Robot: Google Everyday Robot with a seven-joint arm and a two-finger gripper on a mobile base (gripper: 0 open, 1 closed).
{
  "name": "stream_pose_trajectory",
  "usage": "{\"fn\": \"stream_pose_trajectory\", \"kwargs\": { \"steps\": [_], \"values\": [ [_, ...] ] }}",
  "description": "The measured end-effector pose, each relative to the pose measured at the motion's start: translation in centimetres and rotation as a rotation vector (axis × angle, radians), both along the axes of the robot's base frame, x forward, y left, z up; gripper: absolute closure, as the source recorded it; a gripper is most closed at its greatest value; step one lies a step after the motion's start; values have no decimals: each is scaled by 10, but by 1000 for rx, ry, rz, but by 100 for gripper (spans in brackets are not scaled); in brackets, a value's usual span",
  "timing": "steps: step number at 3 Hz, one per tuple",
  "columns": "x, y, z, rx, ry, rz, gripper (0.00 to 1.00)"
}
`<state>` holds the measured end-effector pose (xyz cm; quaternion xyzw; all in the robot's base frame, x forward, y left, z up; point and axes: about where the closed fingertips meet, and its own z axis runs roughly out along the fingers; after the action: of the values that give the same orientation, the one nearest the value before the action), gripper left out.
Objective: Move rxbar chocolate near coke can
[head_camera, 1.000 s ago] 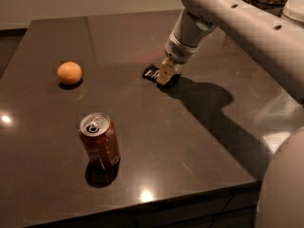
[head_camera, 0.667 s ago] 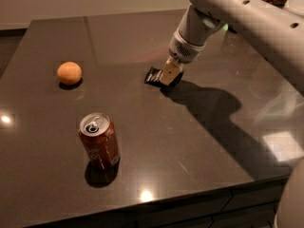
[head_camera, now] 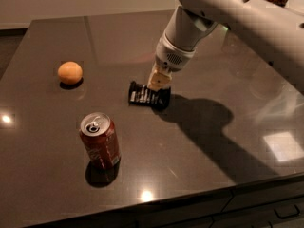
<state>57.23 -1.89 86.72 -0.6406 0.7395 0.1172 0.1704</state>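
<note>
Next, my gripper releases the rxbar chocolate on the dark table [head_camera: 134, 124] just behind the coke can, toward my arm's side. The bar is now held near the table's middle.
The rxbar chocolate [head_camera: 141, 95], a flat black bar with white lettering, is near the middle of the dark table [head_camera: 223, 170]. My gripper [head_camera: 159, 83] comes down from the upper right and is shut on the bar's right end, holding it at or just above the surface. The coke can [head_camera: 99, 141], red-brown with a silver top, stands upright to the front left of the bar, about a can's height away.
A round orange fruit [head_camera: 70, 72] lies at the left of the table, behind the can. My white arm [head_camera: 237, 13] spans the upper right. The table's front edge [head_camera: 190, 196] runs below the can, with drawers under it.
My gripper has moved forward and left with the rxbar chocolate in it, bringing the bar closer to the coke can. The can and the orange have not moved.
</note>
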Motion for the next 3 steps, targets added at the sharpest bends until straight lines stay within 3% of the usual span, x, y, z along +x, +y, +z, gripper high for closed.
{"fn": "stream_pose_trajectory", "kwargs": {
  "steps": [1,3],
  "values": [
    [-29,25,0,25,22,122,100],
    [-73,42,6,30,56,341,99]
  ]
}}
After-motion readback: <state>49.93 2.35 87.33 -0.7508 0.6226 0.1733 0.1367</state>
